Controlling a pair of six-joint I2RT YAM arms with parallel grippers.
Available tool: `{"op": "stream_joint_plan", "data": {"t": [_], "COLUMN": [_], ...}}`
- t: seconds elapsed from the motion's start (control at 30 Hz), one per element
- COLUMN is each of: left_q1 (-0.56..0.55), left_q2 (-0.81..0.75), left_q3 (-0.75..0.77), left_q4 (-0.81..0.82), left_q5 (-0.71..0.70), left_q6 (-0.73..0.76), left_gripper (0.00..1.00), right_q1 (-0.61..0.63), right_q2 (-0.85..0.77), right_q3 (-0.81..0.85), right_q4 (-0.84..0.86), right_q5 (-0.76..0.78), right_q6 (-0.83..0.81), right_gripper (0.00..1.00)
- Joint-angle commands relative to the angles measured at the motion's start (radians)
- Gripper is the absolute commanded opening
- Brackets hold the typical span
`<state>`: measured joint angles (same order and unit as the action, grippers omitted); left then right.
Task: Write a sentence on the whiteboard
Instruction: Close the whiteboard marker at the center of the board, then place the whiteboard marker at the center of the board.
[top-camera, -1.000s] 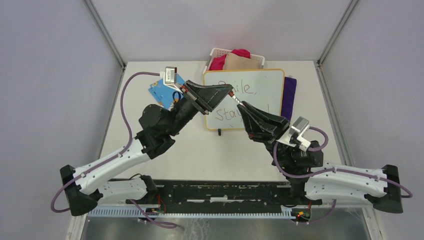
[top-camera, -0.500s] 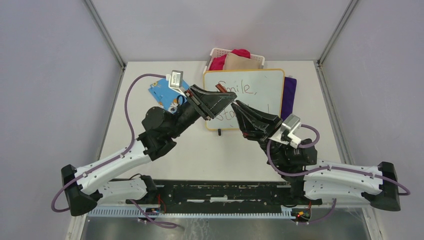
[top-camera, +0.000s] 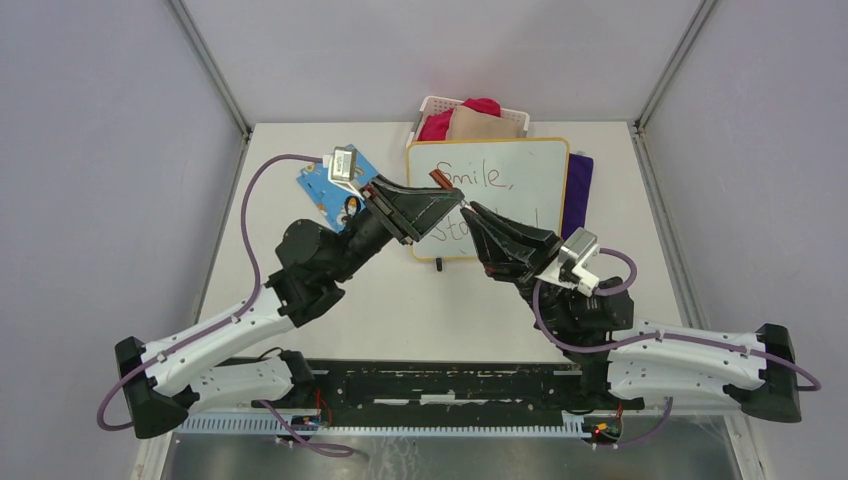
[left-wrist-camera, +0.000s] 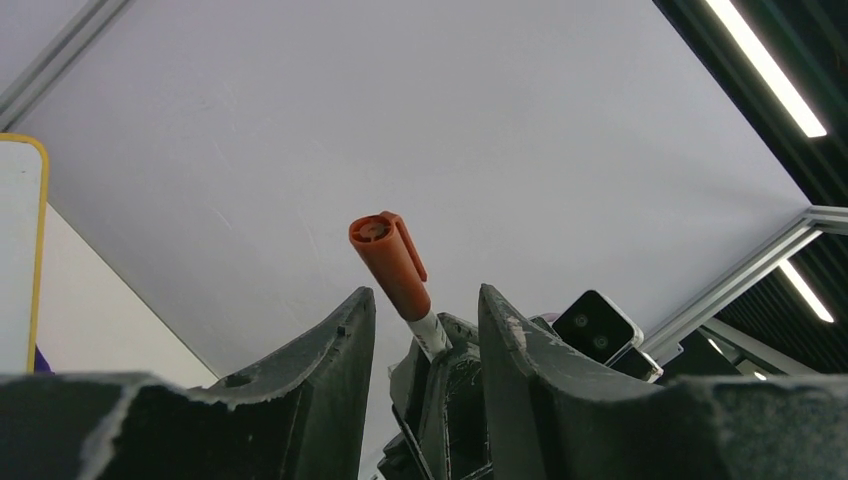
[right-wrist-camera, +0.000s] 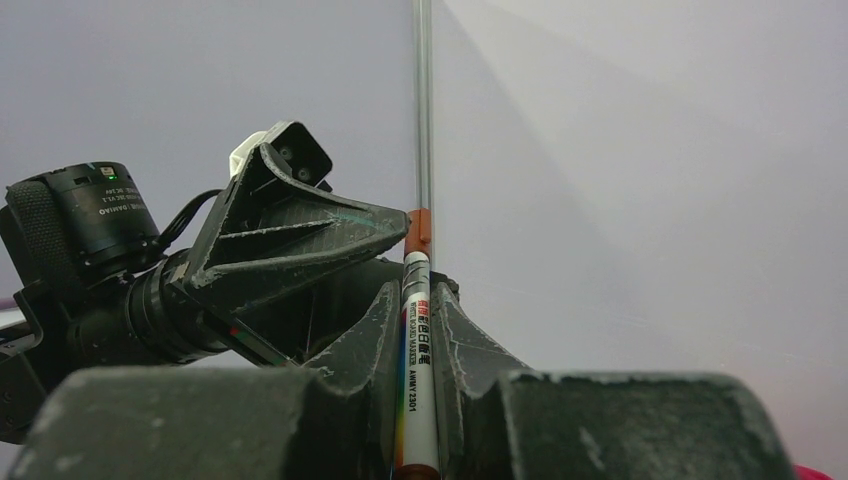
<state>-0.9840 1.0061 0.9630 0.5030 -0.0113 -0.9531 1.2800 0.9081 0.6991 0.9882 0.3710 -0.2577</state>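
Note:
The marker sticks straight out from my right gripper, so I need to grab it with my left gripper below the orange cap (left-wrist-camera: 430, 331) so that my right gripper can take it crosswise.
The whiteboard (top-camera: 540, 175), white with a yellow frame, lies at the table's back centre. On it is the sentence (top-camera: 490, 178) in thin dark-red words, with the lower line partly hidden behind the grippers. My right gripper (top-camera: 471, 209) hovers over the board's lower right, shut on a white marker (right-wrist-camera: 415, 370) that points up and left. An orange cap (left-wrist-camera: 390, 265) sits on the marker's end. My left gripper (top-camera: 460, 195) faces it tip to tip and is open. The capped end stands between and beyond its fingers (left-wrist-camera: 350, 330), touching neither. A strip of the whiteboard (left-wrist-camera: 15, 250) shows at the left.
A white basket (top-camera: 428, 103) with red and tan cloths stands behind the board. A blue card (top-camera: 322, 185) lies left of the board under the left wrist. A purple cloth (top-camera: 579, 190) lies along the board's right edge. Enclosure posts rise at the back corners.
The left jaws have opened off the marker's capped end and that gripper has eased back left. The orange cap now shows. The right gripper shifted slightly left, still holding the marker.

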Motion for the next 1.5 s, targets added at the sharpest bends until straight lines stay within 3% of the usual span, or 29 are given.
{"op": "stream_joint_plan", "data": {"t": [0.0,0.6,1.07,1.23,1.33,1.37,1.47], "left_q1": [0.003,0.01,0.011,0.01,0.01,0.01,0.01], "left_q2": [-0.029,-0.003,0.023,0.019,0.004,-0.002,-0.018], "left_q3": [-0.018,-0.056,-0.052,-0.054,-0.054,-0.055,-0.038], "left_q4": [0.04,0.201,0.216,0.207,0.158,0.15,0.107], "left_q5": [-0.045,0.006,0.042,0.036,0.015,0.001,-0.022], "left_q6": [-0.019,-0.083,-0.096,-0.082,-0.06,-0.052,-0.013], "left_gripper": [0.5,0.49,0.36,0.22,0.06,0.03,0.02], "right_q1": [0.0,0.001,0.0,0.002,0.0,0.0,0.0], "right_q2": [-0.022,-0.027,-0.021,-0.027,-0.038,-0.044,-0.073], "right_q3": [0.019,0.011,0.011,0.004,0.002,0.004,0.021], "right_q4": [0.032,0.037,0.035,0.032,0.004,-0.02,-0.123], "right_q5": [0.013,0.01,0.007,0.012,0.022,0.019,0.024], "right_q6": [0.003,0.018,0.023,0.024,0.035,0.035,0.037], "right_gripper": [0.0,0.0,0.0,0.0,0.01,0.05,0.32]}}
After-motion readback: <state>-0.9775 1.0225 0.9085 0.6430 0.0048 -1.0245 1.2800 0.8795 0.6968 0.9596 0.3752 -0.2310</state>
